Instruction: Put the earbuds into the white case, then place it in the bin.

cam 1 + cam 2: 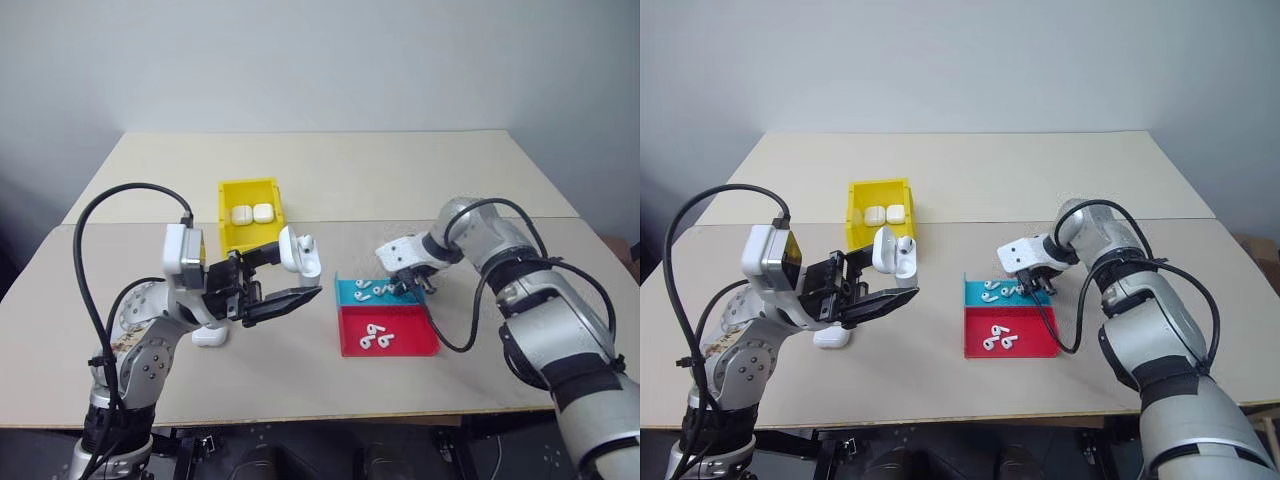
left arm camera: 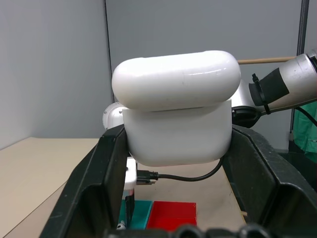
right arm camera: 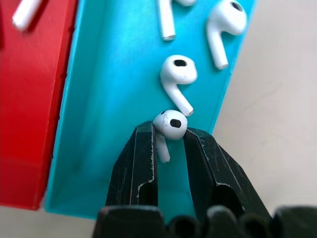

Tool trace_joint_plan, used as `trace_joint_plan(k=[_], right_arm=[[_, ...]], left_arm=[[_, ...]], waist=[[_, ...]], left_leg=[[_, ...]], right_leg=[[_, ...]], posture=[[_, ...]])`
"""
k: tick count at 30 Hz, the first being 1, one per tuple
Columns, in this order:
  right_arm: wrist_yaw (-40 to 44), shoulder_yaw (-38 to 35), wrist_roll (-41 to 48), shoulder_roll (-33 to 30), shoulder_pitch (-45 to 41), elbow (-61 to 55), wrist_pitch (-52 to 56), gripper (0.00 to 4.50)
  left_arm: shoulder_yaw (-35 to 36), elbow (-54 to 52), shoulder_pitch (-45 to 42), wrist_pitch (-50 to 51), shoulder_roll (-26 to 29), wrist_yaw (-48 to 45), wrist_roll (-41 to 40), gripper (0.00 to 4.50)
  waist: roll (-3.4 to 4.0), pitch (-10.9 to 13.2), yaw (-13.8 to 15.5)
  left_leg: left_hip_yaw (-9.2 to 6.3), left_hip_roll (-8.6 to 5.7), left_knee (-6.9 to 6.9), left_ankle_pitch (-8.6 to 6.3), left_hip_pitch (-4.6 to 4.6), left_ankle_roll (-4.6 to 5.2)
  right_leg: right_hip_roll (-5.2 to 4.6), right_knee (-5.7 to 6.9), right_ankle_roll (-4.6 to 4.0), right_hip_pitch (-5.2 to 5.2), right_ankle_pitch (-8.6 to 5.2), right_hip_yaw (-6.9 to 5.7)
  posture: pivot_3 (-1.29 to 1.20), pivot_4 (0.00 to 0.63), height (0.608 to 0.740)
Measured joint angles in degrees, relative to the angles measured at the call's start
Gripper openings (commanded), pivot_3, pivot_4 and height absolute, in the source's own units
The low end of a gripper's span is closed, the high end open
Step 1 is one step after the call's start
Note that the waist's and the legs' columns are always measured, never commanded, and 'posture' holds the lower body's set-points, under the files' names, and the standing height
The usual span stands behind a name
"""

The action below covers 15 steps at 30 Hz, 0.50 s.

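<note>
I need to use my right gripper to let go of the earbud in the open white case (image 1: pixel 312 257), which my left gripper is holding up above the table.
My left gripper (image 1: pixel 298 270) is shut on the white case (image 1: pixel 301 253), held above the table left of the trays. In the left wrist view the case (image 2: pixel 176 119) sits between both fingers with its lid raised. My right gripper (image 3: pixel 168 131) points down into the teal tray (image 3: pixel 114 99), shut on one earbud (image 3: pixel 170 124), whose stem sits between the fingers. Other earbuds (image 3: pixel 178 74) lie loose in that tray. Behind the held case, the yellow bin (image 1: pixel 245 238) stands on the table.
Two closed white cases (image 1: pixel 252 213) lie inside the bin. Another case (image 1: pixel 210 335) rests on the table under my left arm. A red tray (image 1: pixel 410 335) with three earbuds (image 1: pixel 375 338) adjoins the teal one on its near side.
</note>
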Motion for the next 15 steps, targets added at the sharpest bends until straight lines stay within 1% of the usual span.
trace_joint_plan(k=[2,5,6,8,9,11,13,15], right_arm=[[1.43,-3.20,3.19,-1.15,0.37,-2.34,4.36,0.62],[2.99,-11.07,11.26,-4.25,2.57,-13.69,16.65,0.62],[3.06,-14.52,15.02,-5.10,5.15,-20.18,21.80,0.62],[2.52,-22.57,26.18,-5.43,13.53,-36.11,36.16,0.62],[1.73,-24.89,30.52,-5.12,16.41,-41.26,41.72,0.62],[-1.56,-29.83,38.47,-4.17,20.62,-50.52,52.65,0.62],[-7.61,-36.05,46.62,-2.24,22.99,-59.80,62.34,0.62],[-14.44,-41.91,55.46,1.14,24.36,-68.70,70.04,0.62]], left_arm=[[-0.09,0.07,-0.18,0.00,0.00,-0.21,-0.03,2.77],[-0.52,0.57,-1.83,0.00,-0.16,-0.80,-0.03,2.77],[-0.88,1.09,-2.55,-0.01,-0.47,-1.06,-0.04,2.77],[-1.59,3.09,-4.20,0.00,-1.11,-1.93,-0.04,2.77],[-1.74,3.90,-4.65,0.00,-1.19,-2.40,-0.05,2.77],[-2.10,5.39,-5.79,0.00,-1.35,-3.36,-0.05,2.77],[-2.44,6.78,-7.05,0.00,-1.65,-4.35,-0.04,2.77],[-2.98,8.13,-8.48,0.00,-2.08,-5.00,0.01,2.77]], waist=[[0.05,0.03,0.04],[0.07,0.04,0.13],[0.07,0.04,0.24],[0.07,0.04,0.78],[0.07,0.04,0.91],[0.07,0.04,0.96],[0.07,0.04,0.95],[0.08,0.04,0.94]], left_leg=[[0.00,0.00,0.00,0.00,-0.04,0.00],[-0.01,0.00,0.00,-0.01,-0.04,0.01],[-0.05,0.01,0.00,-0.01,-0.04,0.02],[-0.07,0.00,0.01,-0.03,-0.04,0.04],[-0.05,0.00,0.04,-0.03,-0.04,0.04],[-0.05,-0.01,0.05,-0.10,-0.04,0.17],[-0.08,0.01,0.01,-0.22,-0.01,0.37],[-0.13,0.06,-0.01,-0.22,-0.01,0.37]], right_leg=[[-0.01,-0.03,0.00,-0.02,0.00,0.00],[-0.01,-0.06,0.00,0.00,0.00,-0.03],[0.00,-0.07,0.00,0.06,0.00,-0.08],[-0.01,-0.07,0.00,0.07,0.00,-0.11],[-0.01,-0.04,0.00,0.05,0.00,-0.09],[-0.02,0.03,-0.02,0.00,0.01,-0.07],[0.02,0.06,-0.02,0.00,0.01,-0.08],[0.09,0.04,-0.02,0.01,0.01,-0.07]], posture=[[0.00,0.150,0.740],[0.00,0.150,0.740],[0.00,0.150,0.740],[0.00,0.150,0.740],[0.00,0.150,0.740],[0.00,0.150,0.740],[0.00,0.150,0.740],[0.00,0.150,0.740]])
